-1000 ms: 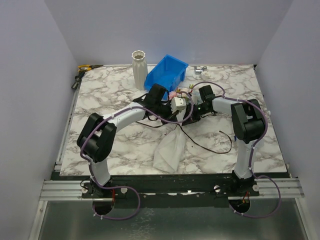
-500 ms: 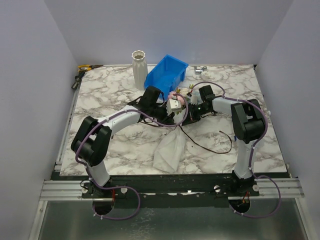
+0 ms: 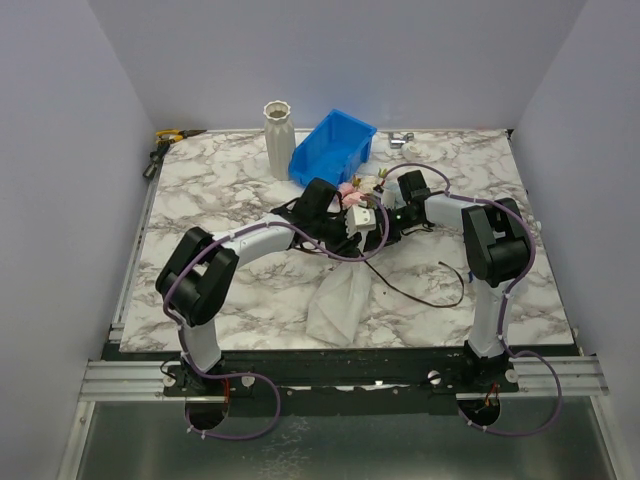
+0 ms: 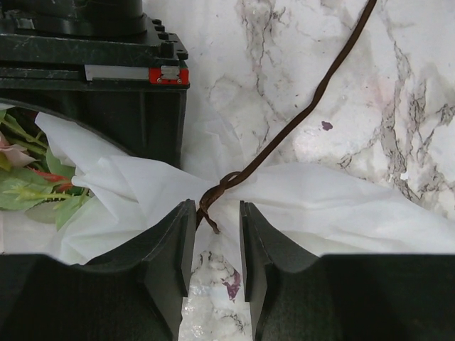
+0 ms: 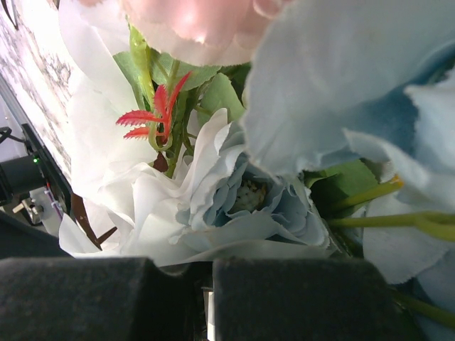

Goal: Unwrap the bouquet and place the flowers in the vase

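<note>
The knot of the brown string lies against one finger of my open left gripper, so next I move over and pinch the tail point(image 4: 200, 217) just past it before I pull.
The bouquet point(image 3: 341, 292) lies on the marble table, its white paper cone pointing toward the near edge and its flowers point(image 3: 357, 188) toward the blue bin. A brown string point(image 4: 298, 117) is knotted round the paper point(image 4: 341, 206). My left gripper point(image 4: 217, 213) is open, its jaws on either side of the knot's loose end without pinching it. My right gripper point(image 5: 206, 266) is shut on the bouquet's top end, with a pale blue flower point(image 5: 249, 195) and a pink one point(image 5: 192, 21) just beyond its tips. The ribbed off-white vase point(image 3: 279, 138) stands upright at the back.
A blue plastic bin point(image 3: 335, 148) sits right of the vase, close behind both grippers. The string's free end trails over the table point(image 3: 425, 295) toward the right arm. Hand tools point(image 3: 165, 140) lie at the back left corner, and a small metal item point(image 3: 400, 140) at the back.
My left gripper's jaws have gone from shut to open at the string knot, and that arm shifted slightly. The right arm has not moved.
</note>
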Available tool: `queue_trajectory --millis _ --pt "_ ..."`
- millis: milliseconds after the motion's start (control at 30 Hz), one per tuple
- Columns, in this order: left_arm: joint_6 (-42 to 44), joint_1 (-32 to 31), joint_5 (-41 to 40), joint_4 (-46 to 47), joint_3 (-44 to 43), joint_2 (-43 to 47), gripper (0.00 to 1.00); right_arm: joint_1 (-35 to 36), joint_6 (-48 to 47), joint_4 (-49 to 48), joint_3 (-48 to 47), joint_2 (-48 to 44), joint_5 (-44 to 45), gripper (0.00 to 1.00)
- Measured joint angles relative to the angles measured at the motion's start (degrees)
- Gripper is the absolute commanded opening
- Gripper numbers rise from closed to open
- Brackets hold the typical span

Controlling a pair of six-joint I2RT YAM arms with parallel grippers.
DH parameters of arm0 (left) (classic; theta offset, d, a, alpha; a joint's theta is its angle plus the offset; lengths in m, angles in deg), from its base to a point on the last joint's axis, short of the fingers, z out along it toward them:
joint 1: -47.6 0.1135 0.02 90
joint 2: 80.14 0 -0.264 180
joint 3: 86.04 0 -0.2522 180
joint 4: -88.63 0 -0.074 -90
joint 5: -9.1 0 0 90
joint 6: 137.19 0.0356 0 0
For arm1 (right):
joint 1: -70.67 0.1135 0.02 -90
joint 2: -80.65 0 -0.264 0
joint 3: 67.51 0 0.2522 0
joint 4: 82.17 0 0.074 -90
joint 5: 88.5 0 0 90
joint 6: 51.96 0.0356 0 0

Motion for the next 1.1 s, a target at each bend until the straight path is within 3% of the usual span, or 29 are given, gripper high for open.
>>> queue_trajectory --millis 200,233,567,1000,1033,1100 --pt "-1.4 -0.1 -1.7 1.6 -0.1 -0.5 0.02 0.0 0.0 0.0 0.0 0.0 0.0 0.0" --pt "-1.9 -0.1 -2.1 1.7 -0.1 -0.5 0.0 0.0 0.0 0.0 0.0 0.0 0.0 0.01" --pt "-5.3 0.7 -3.9 3.8 1.6 0.5 0.0 0.0 0.0 0.0 0.0 0.0 0.0 0.01" --pt "-11.1 5.3 -7.8 9.4 13.2 8.3 0.0 0.0 0.0 0.0 0.0 0.0 0.0 0.01" --pt "-11.1 5.3 -7.8 9.5 13.5 8.6 0.06 0.0 0.0 0.0 0.0 0.0 0.0 0.01" --pt "-10.6 5.3 -7.8 9.4 13.9 9.0 0.32 0.0 0.0 0.0 0.0 0.0 0.0 0.01"
